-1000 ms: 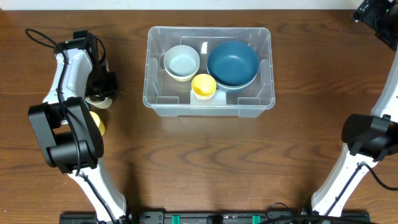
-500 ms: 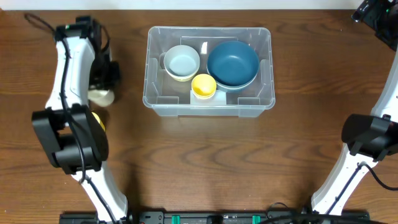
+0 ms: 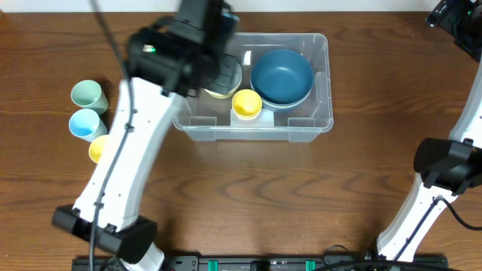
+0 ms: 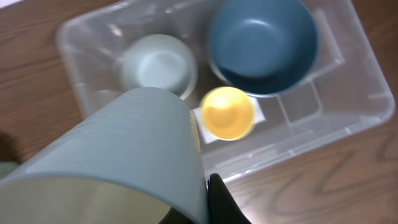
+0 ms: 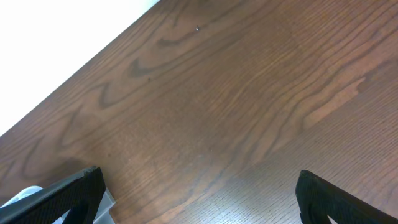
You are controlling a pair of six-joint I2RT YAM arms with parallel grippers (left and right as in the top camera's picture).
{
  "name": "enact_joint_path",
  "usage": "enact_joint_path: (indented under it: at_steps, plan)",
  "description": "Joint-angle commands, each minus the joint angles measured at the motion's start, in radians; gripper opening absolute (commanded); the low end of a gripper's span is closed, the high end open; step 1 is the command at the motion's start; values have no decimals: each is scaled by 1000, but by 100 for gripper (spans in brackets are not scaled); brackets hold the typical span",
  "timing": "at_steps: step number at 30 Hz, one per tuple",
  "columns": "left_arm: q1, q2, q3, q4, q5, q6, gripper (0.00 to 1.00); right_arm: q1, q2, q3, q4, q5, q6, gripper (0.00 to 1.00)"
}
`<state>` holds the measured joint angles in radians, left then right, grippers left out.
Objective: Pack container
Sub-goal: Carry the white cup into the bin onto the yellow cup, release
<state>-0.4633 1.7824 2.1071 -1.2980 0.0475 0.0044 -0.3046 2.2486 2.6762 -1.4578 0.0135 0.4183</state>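
I should let go of the pale grey-blue cup with my left gripper inside the small yellow cup (image 3: 246, 102) (image 4: 227, 112) beside the dark blue bowl. The grey-blue cup now hangs over the bin.
The container (image 3: 325, 120) is a large clear plastic bin at the back middle of the table; it also shows in the left wrist view (image 4: 367, 118). It holds a dark blue bowl (image 3: 282, 75), a pale bowl (image 3: 220, 92) and a small yellow cup (image 3: 246, 104). My left gripper (image 3: 217, 71) hangs over the bin's left part, shut on a pale grey-blue cup (image 4: 130, 143) with a cream inside, lying tilted in the jaws (image 4: 193, 208). My right gripper (image 3: 452, 19) is open and empty at the far right back corner, above bare wood (image 5: 199, 193).
Three cups stand on the table to the left of the bin: a green one (image 3: 88, 94), a light blue one (image 3: 84, 123) and a yellow one (image 3: 98, 149). The left arm reaches across the table's left half. The right arm's base stands at the front right.
My left arm has swung from the cups on the left to above the container, carrying the pale cup. Three cups on the left are now uncovered. The right arm has not moved.
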Motion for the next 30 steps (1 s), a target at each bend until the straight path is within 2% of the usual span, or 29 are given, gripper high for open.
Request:
enact_joint_path:
  at_steps: [1,14,30]
  plan:
    - [-45,76,-10,1,-15,14,6,-2,-35,2,-2,-3,15,99]
    - [-134,290,-10,17,-14,29,6,-2,-35,2,-2,-3,15,99]
    - [-132,310,-22,6,-14,29,6,-2,-35,2,-2,-3,15,99]
